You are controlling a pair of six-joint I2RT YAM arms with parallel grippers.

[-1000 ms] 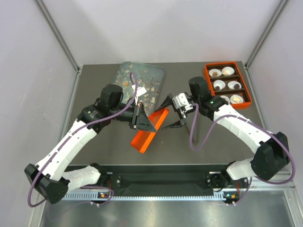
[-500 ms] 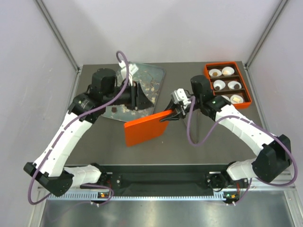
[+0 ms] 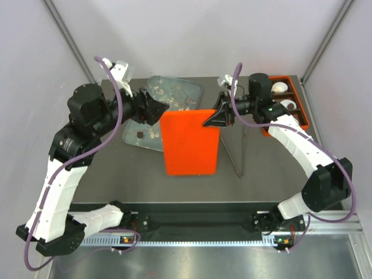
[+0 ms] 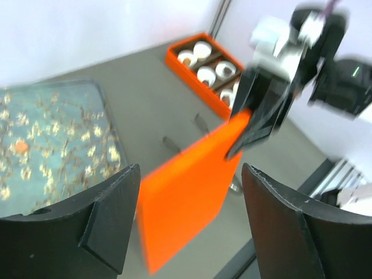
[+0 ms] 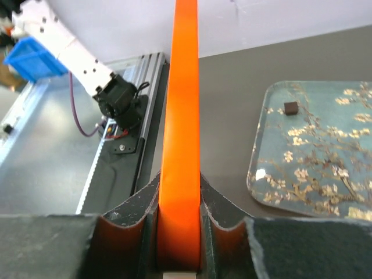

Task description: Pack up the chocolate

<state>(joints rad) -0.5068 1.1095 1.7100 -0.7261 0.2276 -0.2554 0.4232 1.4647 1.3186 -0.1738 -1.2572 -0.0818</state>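
Next, I take the lid's free corner [image 3: 165,118] with my left gripper, as the lid hangs steeply by its corner from my right gripper, before my right gripper regrips the opposite end.
My right gripper [image 5: 180,180] is shut on the edge of a flat orange lid [image 3: 190,142] and holds it up in the air over the middle of the table. In the right wrist view the lid [image 5: 181,116] runs edge-on between the jaws. My left gripper [image 3: 152,109] hangs open to the left of the lid with nothing between its fingers. Through those open jaws the left wrist view looks at the lid [image 4: 192,197]. One dark chocolate [image 3: 140,134] lies on the floral tray [image 3: 174,93]. The orange box [image 3: 294,81] with white paper cups [image 3: 281,87] stands at the back right, partly behind the right arm.
Thin grey metal tongs [image 3: 240,156] lie on the table right of the lid. The floral tray [image 5: 325,163] sits at the back centre-left with the chocolate [image 5: 290,107] near its corner. Grey walls close in on both sides.
The left gripper let go of the lid, opened and drew back up and to the left. The right gripper closed on the lid and raised it, turning its broad face to the front.
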